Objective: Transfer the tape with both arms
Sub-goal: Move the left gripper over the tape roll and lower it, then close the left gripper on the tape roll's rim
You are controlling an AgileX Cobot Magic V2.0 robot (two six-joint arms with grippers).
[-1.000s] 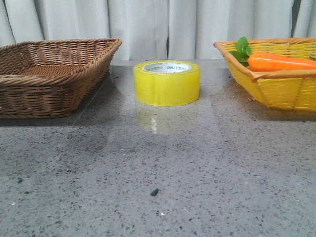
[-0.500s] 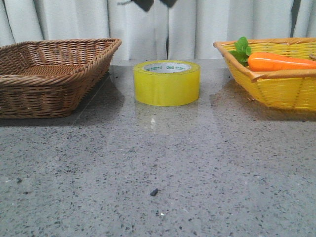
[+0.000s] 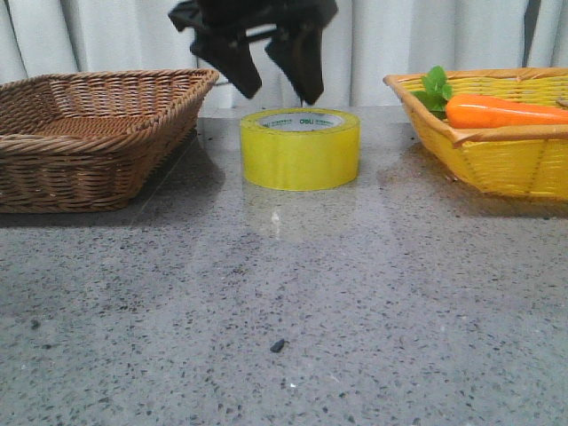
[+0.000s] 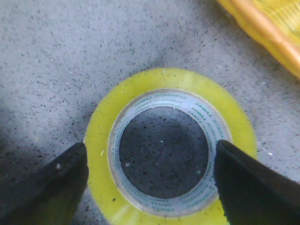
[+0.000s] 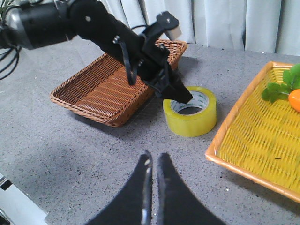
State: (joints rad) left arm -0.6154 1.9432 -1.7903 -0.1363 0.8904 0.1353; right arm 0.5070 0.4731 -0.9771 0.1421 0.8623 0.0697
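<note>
The tape is wider than my left gripper's open fingers, so I need to put one finger inside the tape's core and pinch the tape's rim [image 4: 99, 133] before I lift.
The tape [image 3: 300, 149], a yellow roll with a white printed core, lies flat on the grey stone table between two baskets. My left gripper [image 3: 280, 89] hangs open just above and behind its top rim. In the left wrist view the tape [image 4: 164, 77] lies directly under the left gripper [image 4: 151, 146], one dark finger [image 4: 56, 183] over its outer edge, the other over the opposite rim, neither touching it. In the right wrist view my right gripper [image 5: 154, 157] is shut and empty above bare table, well short of the tape [image 5: 190, 117]; the left arm [image 5: 117, 37] reaches over the roll.
A brown wicker basket [image 3: 89, 133] stands left of the tape. A yellow basket [image 3: 497, 151] on the right holds an orange carrot [image 3: 506, 113] with green leaves. A small dark speck [image 3: 278, 345] lies on the near table. White curtains hang behind.
My left gripper has come down from the top of the front view, from out of sight to just above the tape. The tape has not moved.
</note>
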